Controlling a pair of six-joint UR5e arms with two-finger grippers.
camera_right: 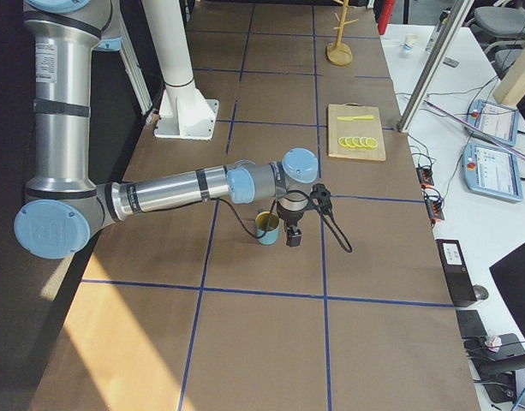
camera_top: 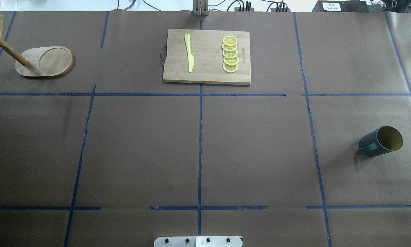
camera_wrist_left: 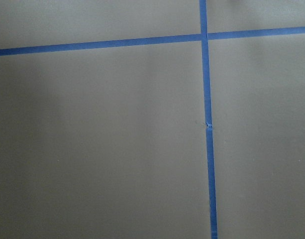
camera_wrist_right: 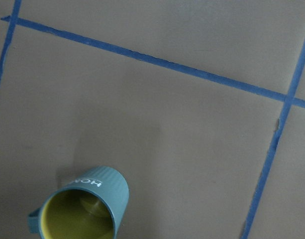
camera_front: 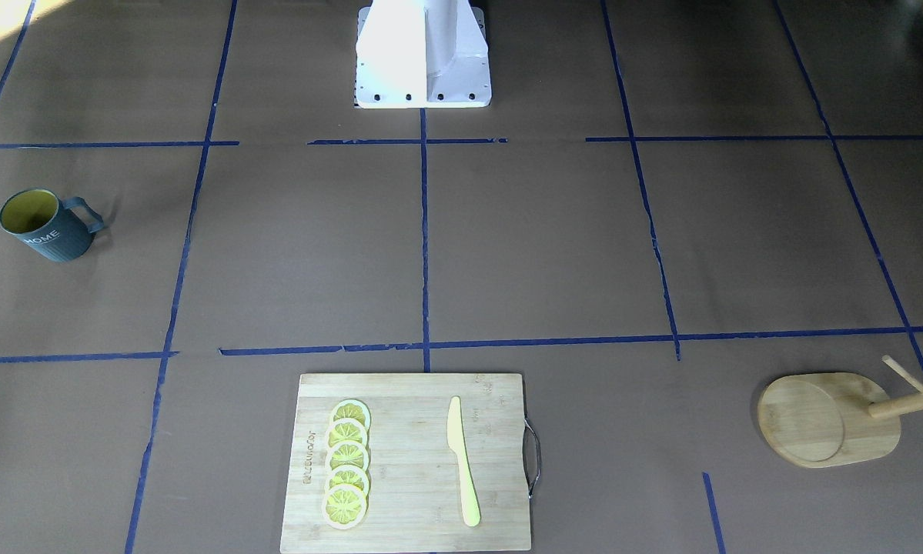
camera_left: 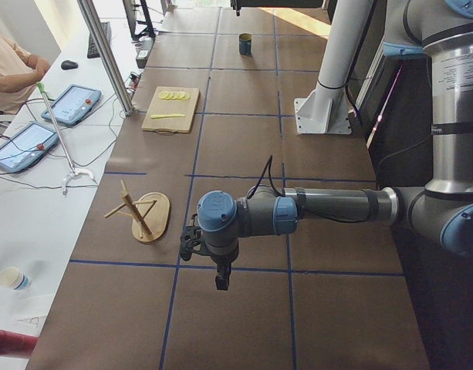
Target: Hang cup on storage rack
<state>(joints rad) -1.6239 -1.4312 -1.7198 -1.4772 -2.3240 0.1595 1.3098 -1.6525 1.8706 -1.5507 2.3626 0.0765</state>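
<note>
The robot's right gripper needs to next move to the cup's rim (camera_front: 2, 225) (camera_wrist_right: 113, 225) opposite its handle and close there, with one finger inside the cup.
The cup (camera_front: 41, 227) stands upright on the brown table, dark blue-grey with a yellow inside, its handle toward the table's middle. It also shows in the overhead view (camera_top: 380, 141), the left side view (camera_left: 244, 44), the right side view (camera_right: 266, 228) and the right wrist view (camera_wrist_right: 87, 206). The storage rack (camera_front: 823, 419) stands at the far left corner (camera_top: 44, 61) (camera_left: 143, 216) (camera_right: 339, 43). My right gripper (camera_right: 293, 238) hangs just beside the cup. My left gripper (camera_left: 221, 279) hangs over bare table near the rack. I cannot tell whether either is open or shut.
A bamboo cutting board (camera_top: 208, 77) with lemon slices (camera_top: 230, 54) and a yellow knife (camera_top: 189, 51) lies at the far middle. The white robot base (camera_front: 423, 85) stands at the near edge. A side desk with tablets (camera_left: 70, 104) and a seated person (camera_left: 8, 69) lies beyond the table.
</note>
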